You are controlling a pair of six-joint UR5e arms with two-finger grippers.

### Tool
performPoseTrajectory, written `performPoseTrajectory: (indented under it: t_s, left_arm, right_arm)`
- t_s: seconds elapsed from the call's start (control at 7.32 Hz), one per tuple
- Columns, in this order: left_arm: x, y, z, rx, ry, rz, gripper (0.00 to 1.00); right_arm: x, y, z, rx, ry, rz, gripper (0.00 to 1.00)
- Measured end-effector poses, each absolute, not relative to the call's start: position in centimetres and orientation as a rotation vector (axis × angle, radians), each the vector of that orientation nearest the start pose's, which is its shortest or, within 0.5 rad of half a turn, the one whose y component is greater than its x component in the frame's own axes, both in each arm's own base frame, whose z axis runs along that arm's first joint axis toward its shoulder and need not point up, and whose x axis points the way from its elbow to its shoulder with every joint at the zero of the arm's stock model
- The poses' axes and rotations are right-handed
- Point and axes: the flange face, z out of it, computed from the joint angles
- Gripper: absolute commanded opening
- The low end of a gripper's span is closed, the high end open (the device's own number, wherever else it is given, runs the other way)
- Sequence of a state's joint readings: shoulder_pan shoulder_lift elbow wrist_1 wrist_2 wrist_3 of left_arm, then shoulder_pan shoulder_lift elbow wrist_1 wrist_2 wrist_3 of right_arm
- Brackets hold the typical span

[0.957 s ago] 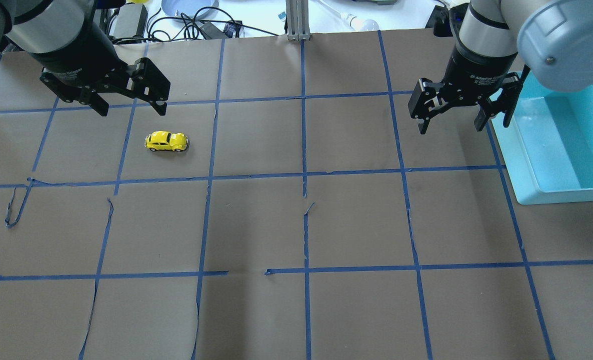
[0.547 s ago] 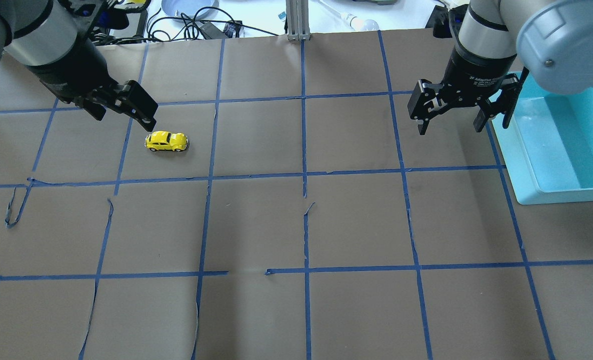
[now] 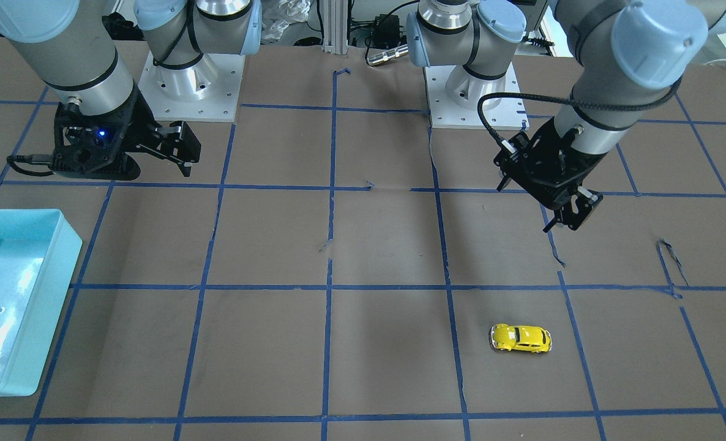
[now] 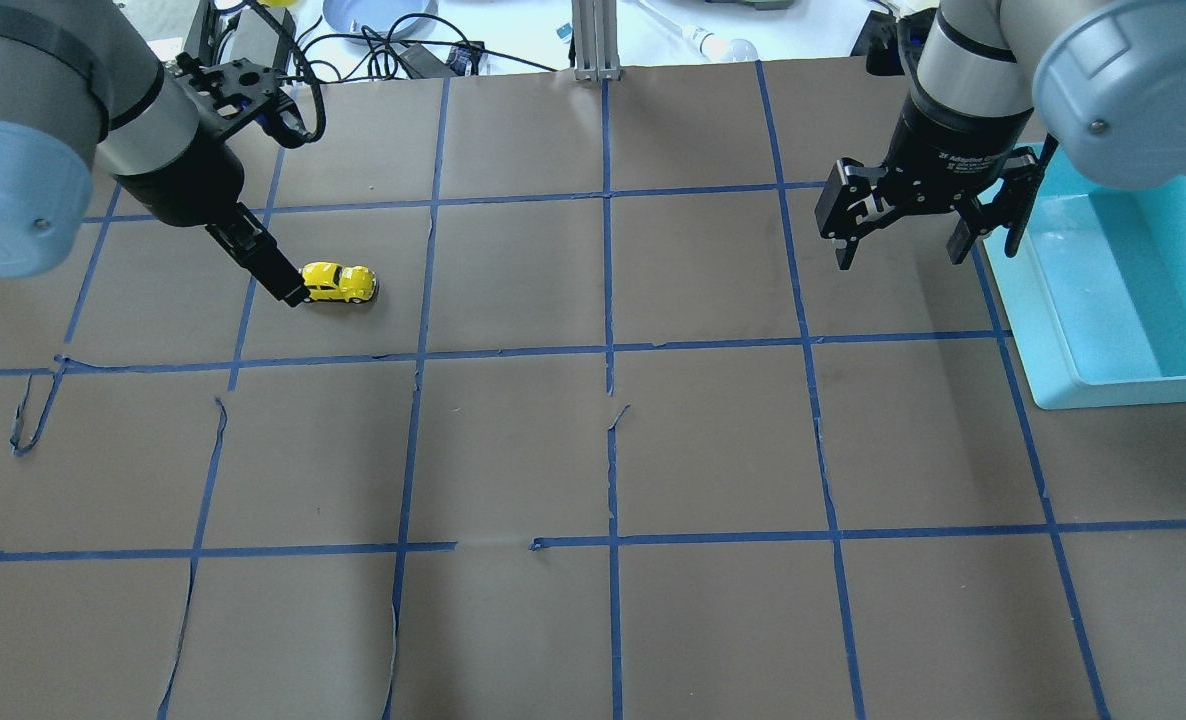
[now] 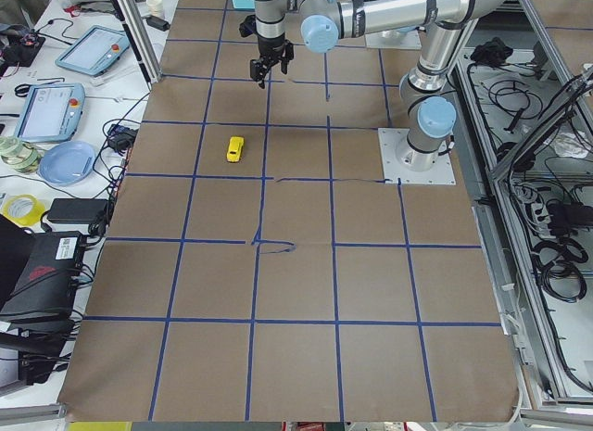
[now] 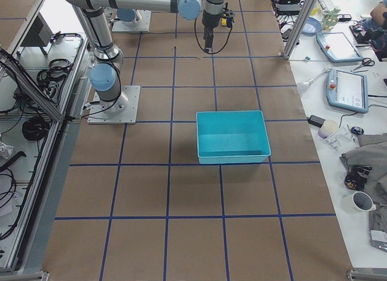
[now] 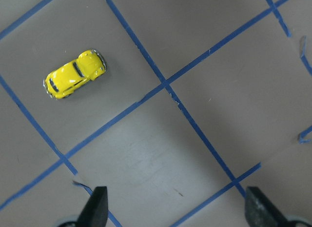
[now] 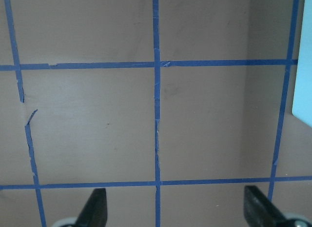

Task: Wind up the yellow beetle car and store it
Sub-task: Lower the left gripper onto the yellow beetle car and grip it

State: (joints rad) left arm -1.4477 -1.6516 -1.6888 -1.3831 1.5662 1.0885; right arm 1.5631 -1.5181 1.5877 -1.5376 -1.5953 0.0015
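Next, I move my left gripper to the yellow beetle car's sides (image 3: 529, 342) (image 7: 67, 78), just behind its windshield, and close it there.
The yellow beetle car (image 4: 335, 283) stands on its wheels on the brown table, in the left half of the overhead view. It also shows in the front view (image 3: 520, 338) and the left wrist view (image 7: 74, 74). My left gripper (image 4: 288, 288) hangs above the table near the car's end, open and empty. The left wrist view shows its fingers (image 7: 100, 207) wide apart and clear of the car. My right gripper (image 4: 901, 250) is open and empty, held above the table just left of the light blue bin (image 4: 1043, 330).
The bin is empty and sits at the table's right edge in the overhead view, at the left edge in the front view (image 3: 57, 306). Blue tape lines grid the table, with loose torn ends (image 4: 28, 420). Cables and a metal post (image 4: 596, 40) lie beyond the far edge.
My left gripper has turned edge-on to the overhead camera and moved toward the front, to the car's left end. The car and the right arm have not moved.
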Motion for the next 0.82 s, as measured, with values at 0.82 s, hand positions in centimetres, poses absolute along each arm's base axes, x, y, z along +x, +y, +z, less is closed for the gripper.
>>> performPoseTrajectory:
  t_s: [0.82]
  left_arm:
    - [-4.9,-59.6,30.5,2.062,2.338,0.142,1.0]
  right_arm:
    - [12.7,-50.3,45.1,0.013,3.162,0.163,1.0]
